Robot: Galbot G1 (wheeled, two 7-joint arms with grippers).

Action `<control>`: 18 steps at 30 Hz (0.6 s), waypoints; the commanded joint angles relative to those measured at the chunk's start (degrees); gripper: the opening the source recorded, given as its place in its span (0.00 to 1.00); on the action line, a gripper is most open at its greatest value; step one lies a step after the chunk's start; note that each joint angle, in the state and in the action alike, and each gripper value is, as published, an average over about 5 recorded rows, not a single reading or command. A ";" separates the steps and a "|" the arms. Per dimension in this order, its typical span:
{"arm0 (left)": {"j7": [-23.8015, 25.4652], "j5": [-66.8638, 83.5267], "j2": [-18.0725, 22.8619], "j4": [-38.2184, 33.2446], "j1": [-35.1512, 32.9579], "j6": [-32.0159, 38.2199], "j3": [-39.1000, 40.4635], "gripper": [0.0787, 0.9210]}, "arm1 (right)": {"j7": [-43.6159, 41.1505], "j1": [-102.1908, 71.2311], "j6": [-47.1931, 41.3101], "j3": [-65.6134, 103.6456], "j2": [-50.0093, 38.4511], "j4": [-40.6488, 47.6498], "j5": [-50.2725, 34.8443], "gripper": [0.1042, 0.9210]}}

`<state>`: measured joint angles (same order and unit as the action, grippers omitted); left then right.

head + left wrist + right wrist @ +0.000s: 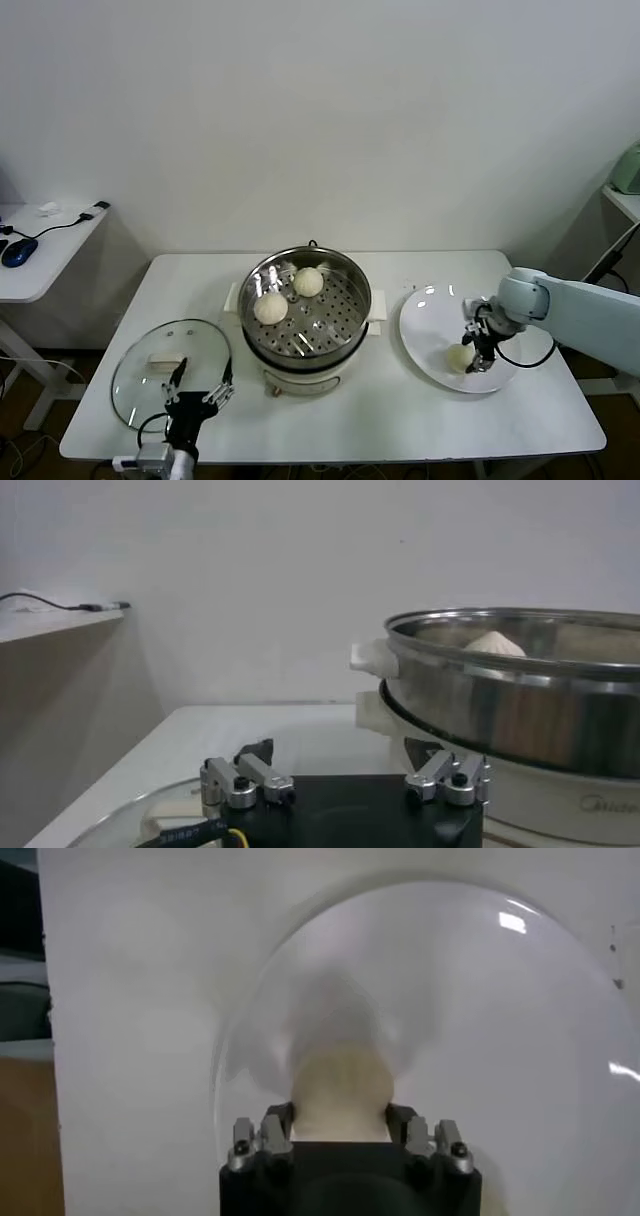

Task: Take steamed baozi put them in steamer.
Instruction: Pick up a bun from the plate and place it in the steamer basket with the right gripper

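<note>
My right gripper needs to let go of the baozi on the front part of the steamer's tray (298, 337), close to the steamer's near rim.
The steamer (363, 305) stands at the table's middle with two steamed baozi on its perforated tray, one (308, 282) behind and one (270, 308) to the left. A third baozi (459, 356) lies on the white plate (425, 320) at the right. My right gripper (478, 352) is down on the plate, its fingers pressed on both sides of this baozi (340, 1083). My left gripper (200, 388) is open and empty at the front left, beside the glass lid. The left wrist view shows the steamer's wall (500, 710) and one baozi top (495, 643).
A round glass lid (150, 372) lies flat at the table's front left. A side table with a blue mouse (18, 252) and cables stands at the far left. A white wall is behind the table.
</note>
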<state>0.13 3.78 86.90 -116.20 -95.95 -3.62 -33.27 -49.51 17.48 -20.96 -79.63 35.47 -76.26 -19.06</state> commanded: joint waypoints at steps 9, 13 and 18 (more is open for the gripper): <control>-0.05 -0.82 0.49 -1.05 -0.30 0.12 1.26 0.88 | -6.92 32.41 10.08 -13.11 7.42 -2.38 -6.33 0.62; -0.03 -0.94 0.30 -1.44 -0.34 -0.08 1.18 0.88 | -9.08 39.93 20.31 -13.82 15.19 -0.81 -8.37 0.62; -0.01 -1.03 0.14 -1.73 -0.55 -0.13 1.07 0.88 | -9.98 44.46 31.37 -12.80 23.54 -1.70 -9.04 0.62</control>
<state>0.08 2.86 87.20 -117.70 -96.33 -3.70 -32.25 -56.58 47.85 -3.97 -89.25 48.07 -77.76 -25.26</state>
